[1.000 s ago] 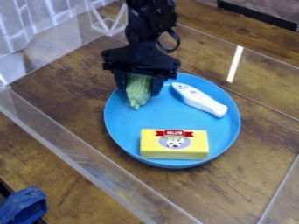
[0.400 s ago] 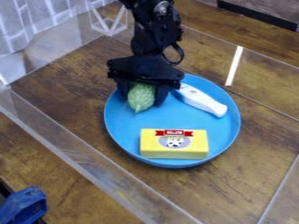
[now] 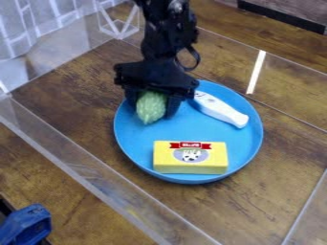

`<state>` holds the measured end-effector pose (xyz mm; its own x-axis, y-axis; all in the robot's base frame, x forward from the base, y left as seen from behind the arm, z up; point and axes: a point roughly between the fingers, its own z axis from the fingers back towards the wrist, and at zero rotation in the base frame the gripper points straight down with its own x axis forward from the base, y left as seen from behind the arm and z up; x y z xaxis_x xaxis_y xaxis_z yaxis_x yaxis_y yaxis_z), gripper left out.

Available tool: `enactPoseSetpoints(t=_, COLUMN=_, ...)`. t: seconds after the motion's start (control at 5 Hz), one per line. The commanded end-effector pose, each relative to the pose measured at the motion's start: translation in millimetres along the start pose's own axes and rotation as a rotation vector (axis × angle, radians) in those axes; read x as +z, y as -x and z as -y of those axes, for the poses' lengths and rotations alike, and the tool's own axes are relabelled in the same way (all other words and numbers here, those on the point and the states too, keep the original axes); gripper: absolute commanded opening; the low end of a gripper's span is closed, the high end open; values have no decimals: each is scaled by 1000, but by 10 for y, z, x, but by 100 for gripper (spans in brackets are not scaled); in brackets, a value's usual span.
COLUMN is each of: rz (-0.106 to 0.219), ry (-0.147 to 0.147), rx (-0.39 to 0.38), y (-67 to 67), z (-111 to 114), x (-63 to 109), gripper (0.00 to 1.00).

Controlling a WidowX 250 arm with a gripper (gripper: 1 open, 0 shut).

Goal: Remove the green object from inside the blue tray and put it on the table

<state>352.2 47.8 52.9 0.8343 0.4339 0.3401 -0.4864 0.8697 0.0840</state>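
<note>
My gripper needs to let go of the green object on the wooden table [image 3: 50, 82] next to the clear acrylic wall, outside the blue tray.
The blue tray [image 3: 243, 144] lies on the table [image 3: 76, 115] in the middle of the view. The green object [image 3: 152, 106], bumpy and light green, rests inside the tray near its back left rim. My black gripper [image 3: 153, 91] comes straight down over the object's upper end, with one finger on each side of it. The gripper body hides the fingertips, so I cannot tell whether they press on the object. The object still seems to rest on the tray floor.
Also in the tray are a yellow rectangular box [image 3: 192, 157] at the front and a white elongated toy [image 3: 217, 108] at the back right. Clear acrylic walls [image 3: 76, 172] edge the table at the left and front. A blue item [image 3: 23, 228] sits at the bottom left corner.
The gripper has dropped lower, and its fingers are still on either side of the green object. The object now lies a little nearer the tray's middle than a second ago.
</note>
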Motion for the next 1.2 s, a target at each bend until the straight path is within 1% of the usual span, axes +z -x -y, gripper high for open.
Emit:
enactPoseSetpoints(t=0.0, rz=92, ry=27, rx=37, y=-280, z=-112, x=461, gripper=0)
enactPoseSetpoints(t=0.2, rz=127, ry=23, rx=67, y=-435, z=-301, x=723, gripper=0)
enactPoseSetpoints(t=0.4, rz=152, ry=2, rx=95, y=-618, z=-619, x=868, gripper=0)
enactPoseSetpoints(t=0.6, rz=162, ry=-16, rx=126, y=-643, z=-886, x=898, gripper=0)
enactPoseSetpoints(t=0.8, rz=167, ry=-40, rx=187, y=-569, z=-1093, x=889, gripper=0)
enactPoseSetpoints(t=1.0, rz=161, ry=-30, rx=221, y=-498, z=-1294, x=766, gripper=0)
